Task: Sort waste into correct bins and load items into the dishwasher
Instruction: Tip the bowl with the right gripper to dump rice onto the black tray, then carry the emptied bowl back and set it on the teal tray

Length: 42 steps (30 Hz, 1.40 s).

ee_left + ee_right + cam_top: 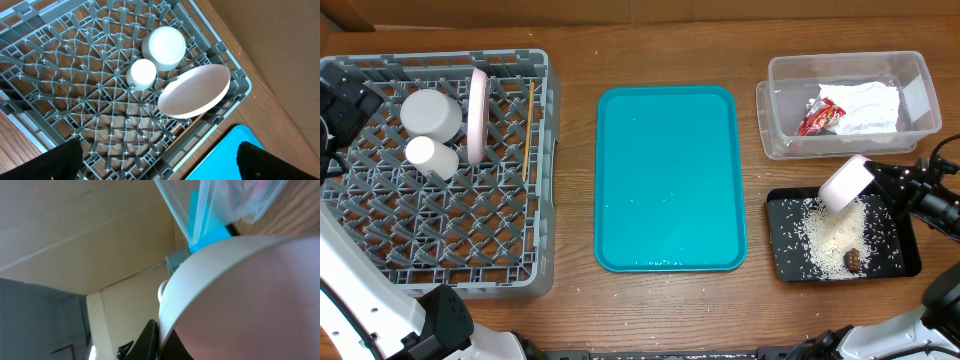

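My right gripper needs to put the small white bowl down near the middle of the teal tray [662, 195], slightly toward its front edge. The bowl is now tilted over the black tray.
My right gripper [873, 180] is shut on the rim of a small white bowl [846, 184] and holds it tilted over the black tray [910, 262]; the bowl fills the right wrist view [240, 300]. Rice grains [825, 235] and a brown food lump [854, 260] lie in the black tray. The clear tub [920, 85] holds the red-and-white wrapper [819, 117] and the crumpled napkin [868, 104]. The grey rack [380, 240] holds a bowl [432, 113], a cup [430, 156], the upright large plate [477, 113] and the chopsticks [528, 130]. My left gripper [157, 162] is open above the rack [60, 90].
A large flat teal tray [668, 178] lies in the middle of the wooden table between the rack and the bins. The clear tub stands just behind the black tray at the right. The arms' bases sit at the front edge.
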{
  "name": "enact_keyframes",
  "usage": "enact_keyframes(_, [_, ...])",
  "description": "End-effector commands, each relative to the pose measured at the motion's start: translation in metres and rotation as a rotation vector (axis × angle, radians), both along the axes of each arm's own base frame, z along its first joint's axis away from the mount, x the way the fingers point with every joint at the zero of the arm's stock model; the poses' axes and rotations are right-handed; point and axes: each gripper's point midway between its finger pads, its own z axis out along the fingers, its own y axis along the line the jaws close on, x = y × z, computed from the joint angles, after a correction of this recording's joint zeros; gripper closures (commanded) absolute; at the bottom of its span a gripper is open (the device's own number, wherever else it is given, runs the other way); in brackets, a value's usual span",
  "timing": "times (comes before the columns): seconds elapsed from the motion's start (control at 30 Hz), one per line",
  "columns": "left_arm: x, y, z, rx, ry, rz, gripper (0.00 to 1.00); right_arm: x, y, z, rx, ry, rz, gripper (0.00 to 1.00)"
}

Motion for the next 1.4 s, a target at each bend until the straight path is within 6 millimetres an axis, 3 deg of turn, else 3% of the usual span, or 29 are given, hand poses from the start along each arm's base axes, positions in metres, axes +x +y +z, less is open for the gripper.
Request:
enact_keyframes(0.0, [-0.001,-0.002,0.001,-0.014,-0.008,0.012,0.0,-0.007,0.005,0.0,0.054,0.082,0.004,0.96])
enact_keyframes(0.1, [-0.001,-0.002,0.001,-0.014,-0.008,0.012,0.0,-0.007,0.01,0.017,0.022,-0.075,0.005,0.96])
enact_keyframes(0.17, [-0.001,-0.002,0.001,-0.014,-0.008,0.012,0.0,-0.003,0.003,0.015,-0.037,-0.147,0.0,0.96])
enact_keyframes(0.23, [-0.001,-0.002,0.001,-0.014,-0.008,0.012,0.0,-0.004,0.002,0.005,-0.005,-0.034,0.003,0.96])
enact_keyframes(0.3, [-0.001,-0.002,0.001,-0.014,-0.008,0.012,0.0,-0.008,0.006,0.009,0.051,0.013,-0.002,0.96])
enact_keyframes(0.37, [-0.001,-0.002,0.001,-0.014,-0.008,0.012,0.0,-0.003,0.003,0.022,0.011,-0.135,-0.023,0.96])
enact_keyframes(0.43, [-0.001,-0.002,0.001,-0.014,-0.008,0.012,0.0,0.004,-0.005,0.02,-0.068,-0.236,-0.027,0.96])
enact_keyframes(0.53, [-0.001,-0.002,0.001,-0.014,-0.008,0.012,0.0,-0.004,0.001,0.007,0.043,0.01,-0.012,0.96])
enact_keyframes(0.63, [-0.001,-0.002,0.001,-0.014,-0.008,0.012,0.0,-0.005,0.007,0.023,0.034,-0.104,-0.015,0.96])
enact_keyframes(0.73, [-0.001,-0.002,0.001,-0.014,-0.008,0.012,0.0,0.0,0.002,0.018,-0.063,-0.201,-0.005,0.96])
enact_keyframes(0.83, [-0.001,-0.002,0.001,-0.014,-0.008,0.012,0.0,-0.011,0.011,0.007,0.043,0.033,0.021,0.96])
enact_keyframes(0.9, [-0.001,-0.002,0.001,-0.014,-0.008,0.012,0.0,-0.009,0.013,0.018,-0.008,-0.105,0.022,0.96])
enact_keyframes(0.97, [-0.001,-0.002,0.001,-0.014,-0.008,0.012,0.0,-0.003,0.007,0.015,-0.101,-0.212,0.027,0.96])
enact_keyframes(1.07, [-0.001,-0.002,0.001,-0.014,-0.008,0.012,0.0,-0.013,0.012,-0.002,0.01,0.068,0.043,0.96])
enact_keyframes(1.17, [-0.001,-0.002,0.001,-0.014,-0.008,0.012,0.0,-0.014,0.022,0.018,0.036,-0.03,0.046,0.96])
enact_keyframes(1.37, [-0.001,-0.002,0.001,-0.014,-0.008,0.012,0.0,-0.015,0.042,0.033,0.007,-0.095,0.101,0.96])
